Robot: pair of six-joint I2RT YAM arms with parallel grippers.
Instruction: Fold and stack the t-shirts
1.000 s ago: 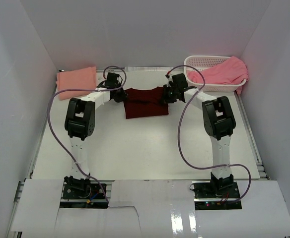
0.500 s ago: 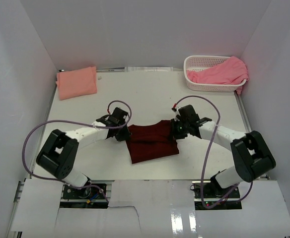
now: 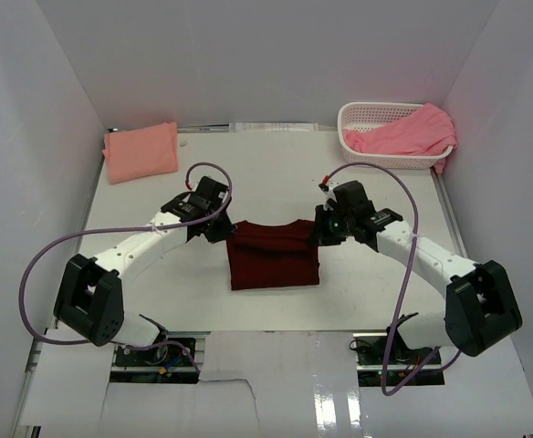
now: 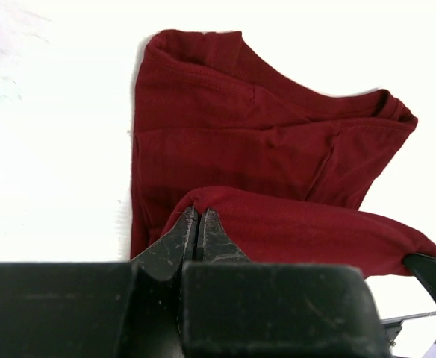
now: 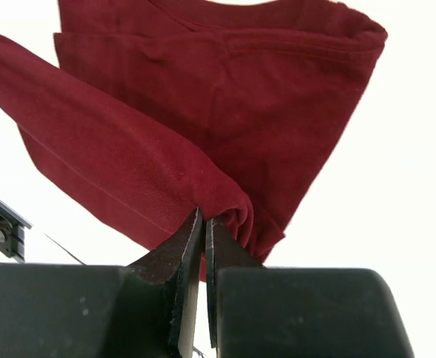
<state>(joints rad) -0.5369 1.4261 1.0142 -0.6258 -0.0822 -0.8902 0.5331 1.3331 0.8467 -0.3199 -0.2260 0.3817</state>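
Observation:
Next, my left gripper lets go of the maroon t-shirt's corner just inside the shirt's left edge (image 3: 221,238), after sliding the shirt a little to the left.
A dark maroon t-shirt (image 3: 274,255) lies partly folded at the table's middle, near the front. My left gripper (image 3: 222,228) is shut on its far left corner, and in the left wrist view the cloth (image 4: 278,171) bunches over the tips of the gripper (image 4: 197,212). On the far right corner my right gripper (image 3: 320,229) is shut, pinching a fold of the shirt (image 5: 203,112) at the tips of the gripper (image 5: 204,218). The held edge hangs lifted between the two grippers. A salmon-peach t-shirt (image 3: 141,151) lies folded at the back left. A brighter pink t-shirt (image 3: 403,133) drapes over the basket.
A white lattice basket (image 3: 362,113) stands at the back right against the wall. White walls close in the table on the left, back and right. Purple cables loop from both arms over the table.
Both grippers, still shut on the maroon shirt, dragged it from the back of the table towards the front, then moved its held edge back a little; the shirt now lies squarer.

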